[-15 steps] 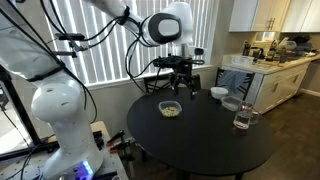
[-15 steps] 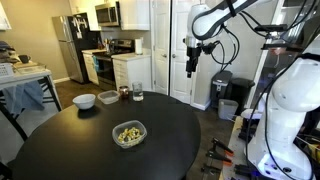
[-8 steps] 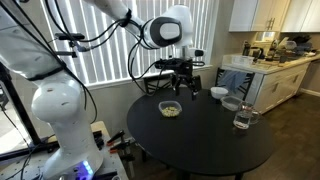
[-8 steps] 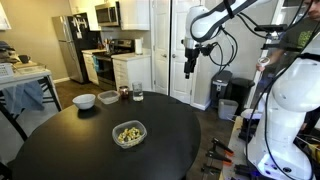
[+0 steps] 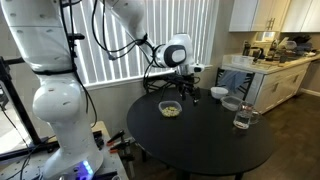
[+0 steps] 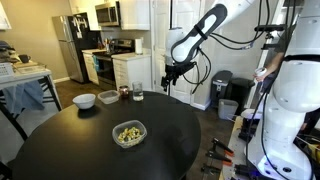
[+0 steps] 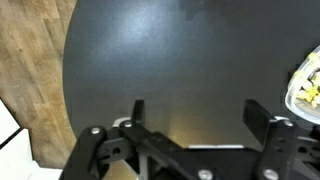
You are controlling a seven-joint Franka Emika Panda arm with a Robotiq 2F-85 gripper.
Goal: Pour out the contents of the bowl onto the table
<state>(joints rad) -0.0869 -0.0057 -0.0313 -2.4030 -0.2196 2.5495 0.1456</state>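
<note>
Next, my gripper closes on the bowl's rim [image 5: 179, 106] [image 7: 290, 101], on the side toward the clear glass, to hold the bowl with the yellow bits.
The small clear bowl [image 5: 170, 110] sits upright on the round black table [image 5: 200, 135] with pale yellow-tan bits [image 6: 128, 132] inside. In both exterior views it is near the table's middle [image 6: 129, 134]; in the wrist view only its edge shows at the far right [image 7: 308, 92]. My gripper [image 5: 185, 91] hangs above the table's edge near the bowl, apart from it [image 6: 166, 84]. Its fingers are spread wide and empty in the wrist view [image 7: 196, 112].
A white bowl [image 6: 85, 100], a copper mug [image 6: 125, 93] and a clear glass [image 6: 137, 93] stand near the table's far edge. A clear glass bowl [image 5: 232, 103] and a glass [image 5: 241, 118] also show. Wooden floor [image 7: 30, 70] lies beyond the table edge. Kitchen counters stand behind.
The arm has swung down and over toward the table, bringing the gripper lower and closer to the bowl. The bowl has not moved.
</note>
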